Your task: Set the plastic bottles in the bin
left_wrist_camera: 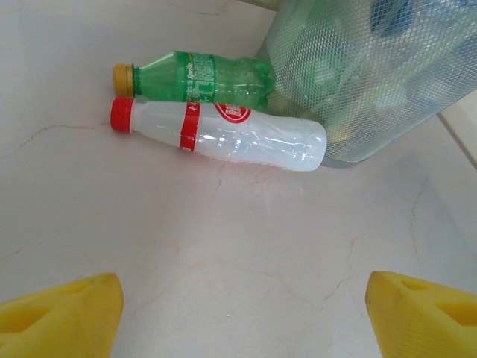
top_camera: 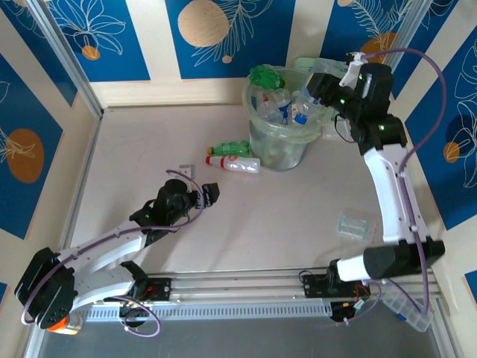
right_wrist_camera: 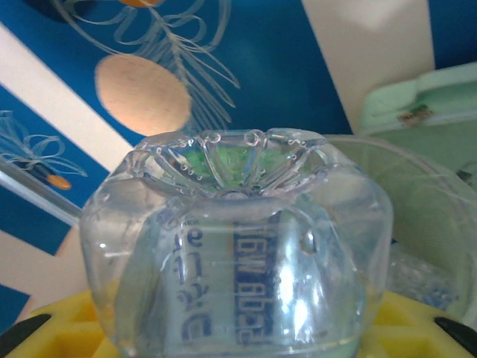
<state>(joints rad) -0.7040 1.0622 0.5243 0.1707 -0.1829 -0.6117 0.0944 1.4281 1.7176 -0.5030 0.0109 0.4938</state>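
Observation:
My right gripper is to let go of the clear bottle on the bin's heap (top_camera: 288,102) beside the green bottle on the bin's far rim.
The bin (top_camera: 279,138) is a pale-green bucket at the back of the table, heaped with plastic bottles, and a green one (top_camera: 266,76) lies on its far rim. My right gripper (top_camera: 318,88) hovers at the bin's right rim, shut on a clear bottle with a blue label (right_wrist_camera: 238,253). The bottle's base faces the right wrist camera. A green bottle (left_wrist_camera: 201,78) and a white bottle with a red cap (left_wrist_camera: 231,138) lie side by side on the table against the bin (left_wrist_camera: 373,74). My left gripper (left_wrist_camera: 242,321) is open and holds nothing, on the near side of these two bottles.
A flat pale-green lid (right_wrist_camera: 425,104) leans behind the bin. A crumpled clear piece of plastic (top_camera: 352,225) lies on the table near the right arm. A clear compartment box (top_camera: 406,307) sits at the near right corner. Walls close in the table on the left, back and right.

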